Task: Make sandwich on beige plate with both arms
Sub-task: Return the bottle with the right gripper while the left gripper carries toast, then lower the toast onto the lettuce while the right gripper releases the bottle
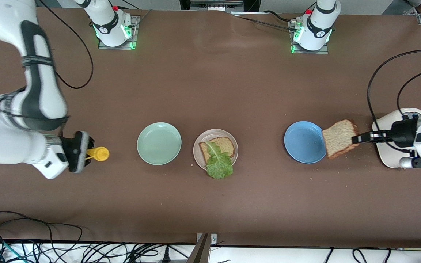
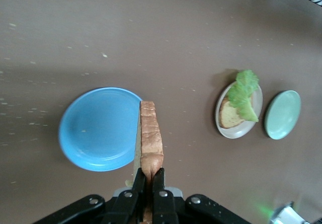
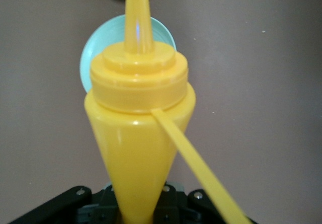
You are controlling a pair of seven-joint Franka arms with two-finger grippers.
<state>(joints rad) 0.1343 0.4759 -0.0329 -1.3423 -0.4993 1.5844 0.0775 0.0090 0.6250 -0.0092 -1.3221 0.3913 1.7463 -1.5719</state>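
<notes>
My right gripper is to stand the yellow squeeze bottle on the bare table (image 1: 95,130) beside the mint-green plate, opposite the beige plate.
The beige plate (image 1: 198,155) sits mid-table with one bread slice (image 1: 226,144) on it. A ruffled lettuce leaf (image 1: 218,165) lies on that slice and hangs over the rim toward the front camera. My left gripper (image 1: 356,139) is shut on the crust of a second bread slice (image 1: 339,138), held on edge (image 2: 150,138) in the air over the rim of the blue plate (image 1: 303,142). My right gripper (image 1: 86,153) is shut on a yellow squeeze bottle (image 1: 100,153), its nozzle (image 3: 137,12) pointing toward the mint-green plate (image 1: 159,143).
A white toaster stands under the left wrist at the left arm's end of the table. The three plates form a row across the middle. Loose cables (image 1: 49,241) run along the table edge nearest the front camera.
</notes>
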